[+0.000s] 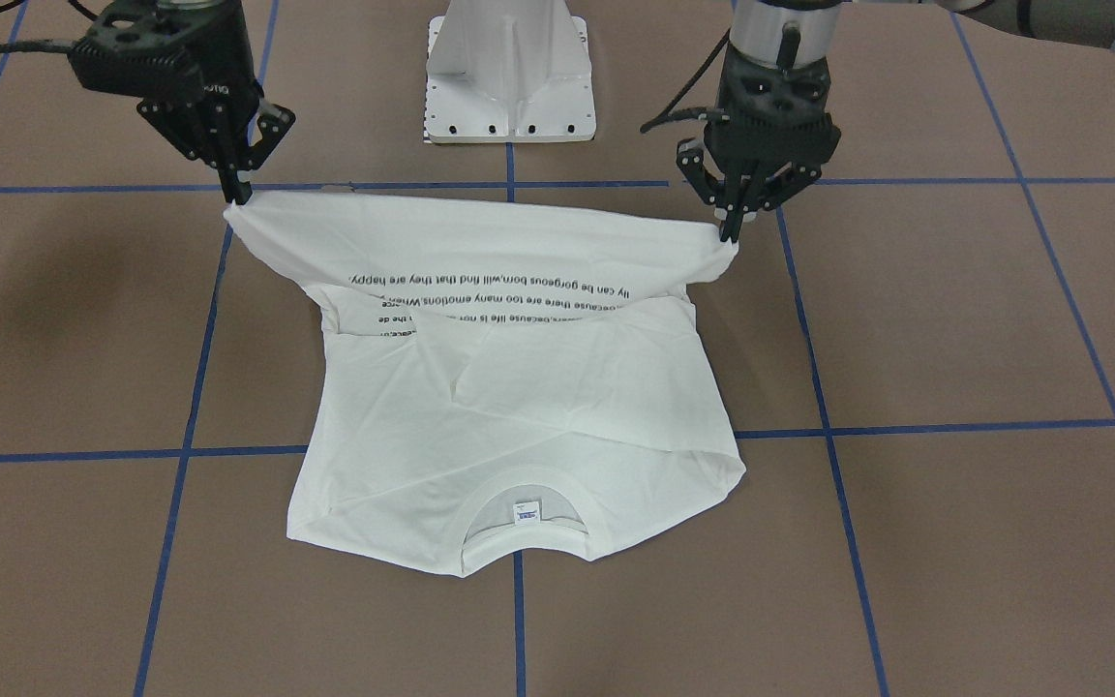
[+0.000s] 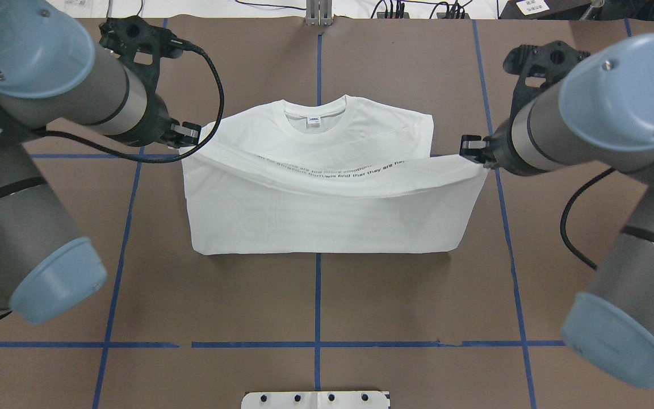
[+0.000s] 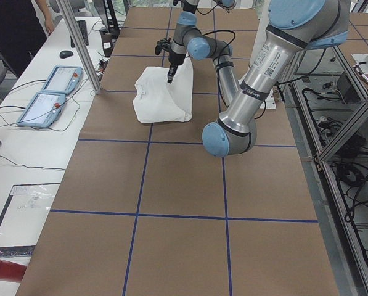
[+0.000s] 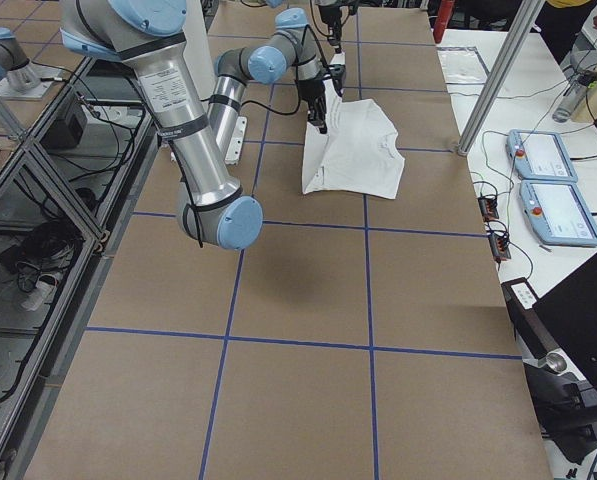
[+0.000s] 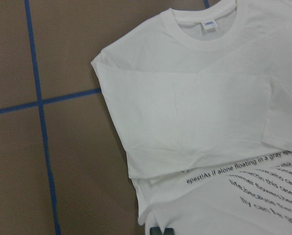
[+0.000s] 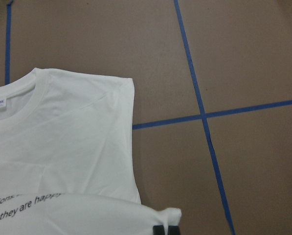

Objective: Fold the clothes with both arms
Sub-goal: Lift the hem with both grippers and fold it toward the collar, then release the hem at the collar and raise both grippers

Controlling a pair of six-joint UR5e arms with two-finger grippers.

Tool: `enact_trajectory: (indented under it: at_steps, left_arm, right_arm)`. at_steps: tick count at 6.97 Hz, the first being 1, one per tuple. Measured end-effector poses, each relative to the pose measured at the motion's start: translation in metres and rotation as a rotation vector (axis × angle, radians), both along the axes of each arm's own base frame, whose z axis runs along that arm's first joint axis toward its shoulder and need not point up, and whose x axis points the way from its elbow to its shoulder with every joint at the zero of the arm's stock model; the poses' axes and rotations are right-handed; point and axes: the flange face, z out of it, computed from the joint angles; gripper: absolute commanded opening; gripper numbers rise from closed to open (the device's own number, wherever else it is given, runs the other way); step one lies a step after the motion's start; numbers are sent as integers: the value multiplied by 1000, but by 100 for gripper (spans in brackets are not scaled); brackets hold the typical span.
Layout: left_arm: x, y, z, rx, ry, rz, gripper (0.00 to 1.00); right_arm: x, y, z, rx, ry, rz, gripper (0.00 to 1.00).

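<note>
Next, my right gripper lets go of the hem corner at the shirt's outer edge (image 1: 297, 489) (image 6: 131, 101), between the shoulder corner and the blue tape.
The clothes are one white shirt (image 1: 519, 407) lying on the brown table, its ribbed collar (image 2: 315, 111) and neck label (image 1: 527, 512) on the side away from the robot. Its hem edge is raised off the table and stretched between both arms, with lines of black text (image 1: 490, 283) showing on the lifted side. My left gripper (image 1: 732, 230) is shut on one hem corner, my right gripper (image 1: 240, 196) on the other. From overhead, the left gripper (image 2: 189, 136) and right gripper (image 2: 470, 149) hold the hem over the shirt's middle. Each wrist view shows the collar end below.
The white pedestal base (image 1: 509, 77) stands at the robot's side of the table. Blue tape lines (image 2: 318, 295) grid the brown surface. A side bench with two tablet-like pendants (image 3: 48, 92) and a metal post (image 3: 88, 49) runs along the table's long side, where a person (image 3: 14, 31) stands.
</note>
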Motion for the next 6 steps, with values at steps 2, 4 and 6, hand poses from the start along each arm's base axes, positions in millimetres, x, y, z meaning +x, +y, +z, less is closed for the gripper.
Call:
enact_trajectory:
  at_steps: [2,4,6]
  left_arm:
    - [50,-70,38,48,-10,-51,0]
    - [79,-113,75,79,-31,-86,0]
    - [76,-136,95,104,-69,-90,0]
  right_arm:
    - [-21,-89,34,8,11,49,0]
    - [-70,-155,53,4,8,68,0]
    - [-104,-189,69,7,7,67,0]
